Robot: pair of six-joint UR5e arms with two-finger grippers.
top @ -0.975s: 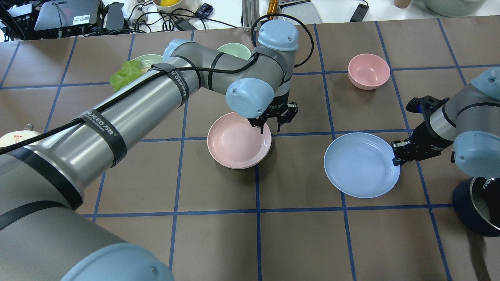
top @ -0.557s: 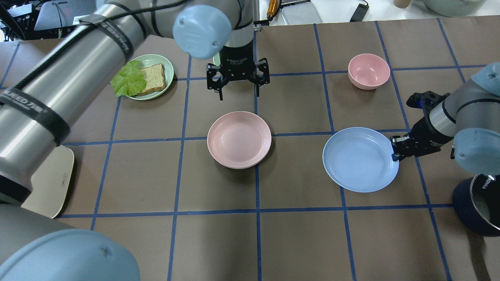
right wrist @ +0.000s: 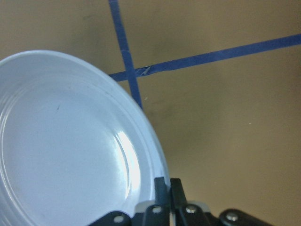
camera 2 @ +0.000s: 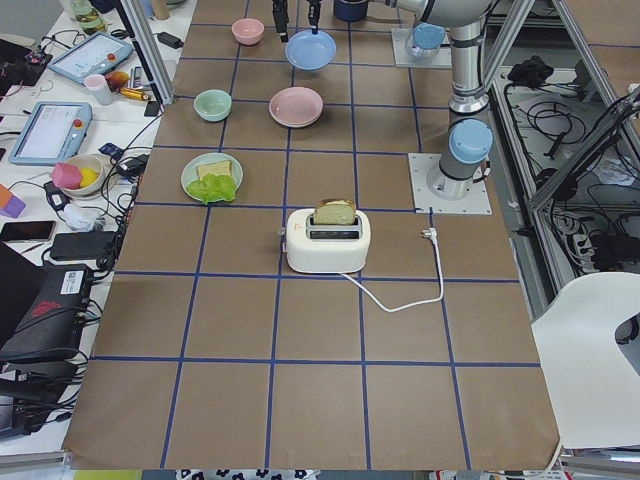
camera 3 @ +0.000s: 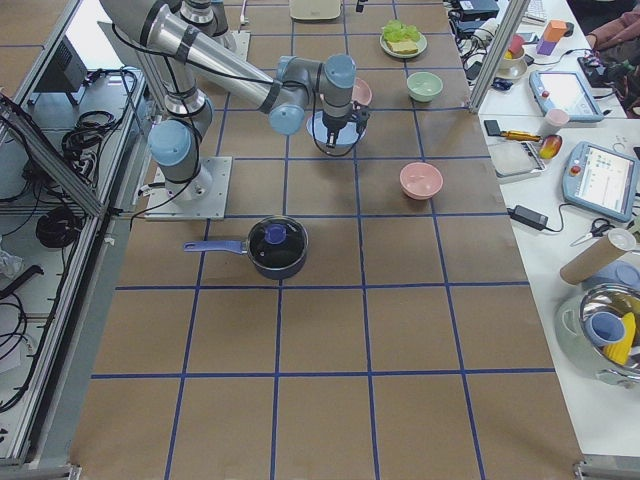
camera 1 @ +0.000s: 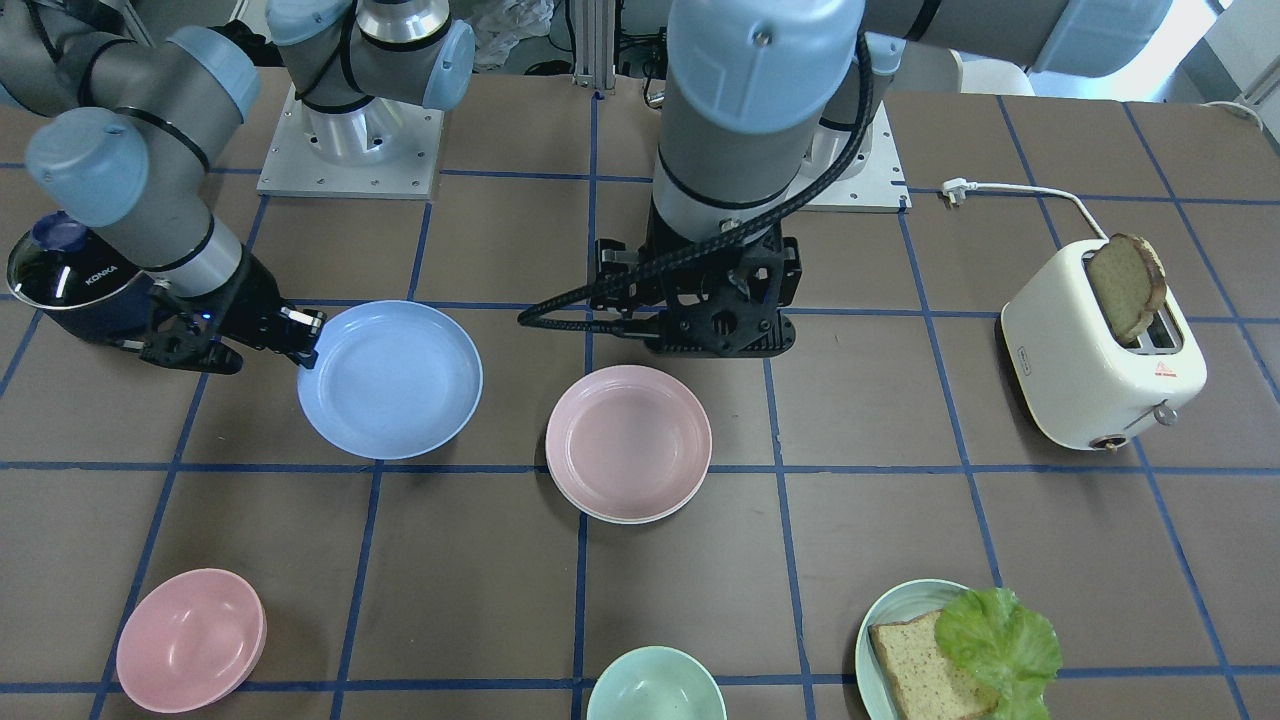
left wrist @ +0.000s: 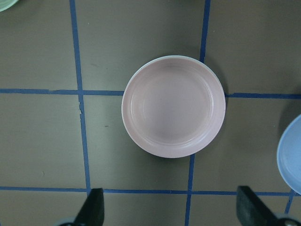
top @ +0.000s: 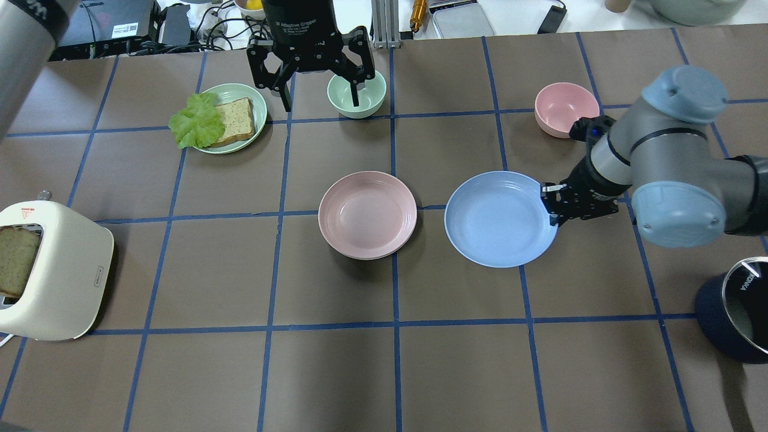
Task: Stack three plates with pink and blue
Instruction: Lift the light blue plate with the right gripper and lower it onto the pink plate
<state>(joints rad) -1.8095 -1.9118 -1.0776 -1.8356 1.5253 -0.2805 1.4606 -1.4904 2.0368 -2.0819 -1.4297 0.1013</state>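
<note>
The light blue plate will go down on top of the pale pink plate [camera 1: 618, 443], and I need to set it there with my right gripper.
The pale pink plate [top: 367, 215] lies mid-table. The light blue plate [top: 501, 219] hangs just above the table, right of the pink one in the overhead view, with a small gap between them. My right gripper [top: 553, 207] is shut on its right rim; the wrist view shows the jaws [right wrist: 168, 186] pinching the blue plate [right wrist: 70, 150]. My left gripper [top: 320, 107] is open and empty, raised high; its wrist view looks straight down on the pink plate [left wrist: 173, 106] between its fingers [left wrist: 94, 209].
A pink bowl [top: 566, 108] stands behind my right arm. A green bowl [top: 356, 93] and a green plate with bread and lettuce [top: 222, 120] are at the back. A toaster [top: 51, 276] is at the left edge, a dark pot [top: 735, 318] at the right.
My right gripper has carried the blue plate left, close to the pink plate. My left arm has risen off the pink plate, open, and pulled away.
</note>
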